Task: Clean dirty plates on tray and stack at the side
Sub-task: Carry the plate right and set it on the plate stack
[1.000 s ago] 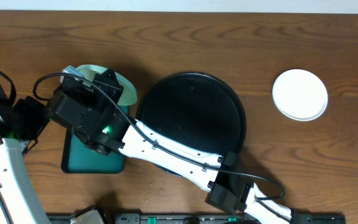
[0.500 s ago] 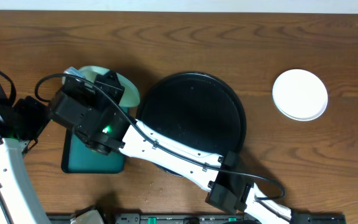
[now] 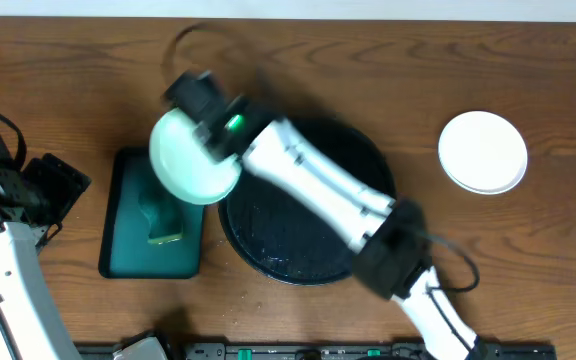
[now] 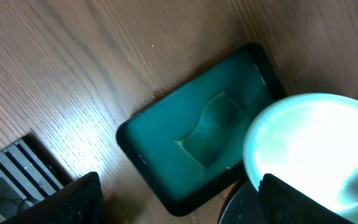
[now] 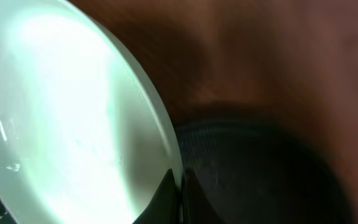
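Note:
I will set the mint-green plate, now tilted in the air between the trays, down on top of the white plate (image 3: 478,150) using my right gripper.
My right gripper (image 3: 213,125) is shut on the rim of a pale mint-green plate (image 3: 190,158) and holds it tilted in the air between the teal tray and the black tray (image 3: 298,245). In the right wrist view the fingertips (image 5: 176,186) pinch the plate's edge (image 5: 61,112), with the black tray (image 5: 260,168) below. The plate also shows in the left wrist view (image 4: 309,143). A white plate (image 3: 482,151) lies on the table at the right. I see no second mint plate. My left gripper (image 3: 53,190) is open and empty left of the teal tray, as the left wrist view (image 4: 179,205) shows.
A small teal rectangular tray (image 3: 128,250) lies left of the black tray with a teal sponge (image 3: 160,215) in it; both show in the left wrist view (image 4: 160,143), (image 4: 213,127). The right arm crosses over the black tray. A black rack edge (image 3: 268,350) runs along the front.
The right arm has swung up and back from over the teal tray, carrying the mint plate up and to the right. The sponge on the teal tray is now uncovered.

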Robot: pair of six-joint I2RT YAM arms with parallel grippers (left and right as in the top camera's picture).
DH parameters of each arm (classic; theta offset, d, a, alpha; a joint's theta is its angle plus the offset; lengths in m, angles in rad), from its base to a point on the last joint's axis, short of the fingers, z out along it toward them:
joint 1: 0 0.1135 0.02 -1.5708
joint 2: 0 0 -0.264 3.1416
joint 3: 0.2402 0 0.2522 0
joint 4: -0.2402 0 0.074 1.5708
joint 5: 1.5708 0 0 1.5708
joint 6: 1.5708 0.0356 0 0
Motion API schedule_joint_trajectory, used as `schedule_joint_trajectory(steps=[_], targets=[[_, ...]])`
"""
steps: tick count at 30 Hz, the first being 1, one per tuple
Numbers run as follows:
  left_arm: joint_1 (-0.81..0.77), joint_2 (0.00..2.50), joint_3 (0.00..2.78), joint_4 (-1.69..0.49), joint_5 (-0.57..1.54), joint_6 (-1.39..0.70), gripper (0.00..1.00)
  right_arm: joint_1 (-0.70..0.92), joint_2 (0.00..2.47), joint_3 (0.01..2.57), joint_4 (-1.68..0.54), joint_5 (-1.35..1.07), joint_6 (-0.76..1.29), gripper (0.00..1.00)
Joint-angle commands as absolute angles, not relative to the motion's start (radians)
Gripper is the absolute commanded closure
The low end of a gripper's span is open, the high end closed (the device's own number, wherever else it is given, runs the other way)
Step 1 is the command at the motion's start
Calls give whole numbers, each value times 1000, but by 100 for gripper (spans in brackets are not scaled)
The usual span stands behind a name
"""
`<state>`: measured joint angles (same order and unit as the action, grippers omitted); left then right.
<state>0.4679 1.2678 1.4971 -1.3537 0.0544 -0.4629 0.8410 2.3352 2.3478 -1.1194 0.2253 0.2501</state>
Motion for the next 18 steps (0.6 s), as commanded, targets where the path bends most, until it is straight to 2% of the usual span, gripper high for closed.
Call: schedule_joint_trajectory(steps=[1,4,18], targets=[[446,1286,1518,-1351,70,-445,19,709,2233,2370,-1141,-118,348,99],[403,1316,1497,-1339,68,-438,18,581,2186,2370,-1182,-209,347,99],[41,1641,1476,-1246,72,-266,18,23,2118,2359,-1502,-205,264,99]])
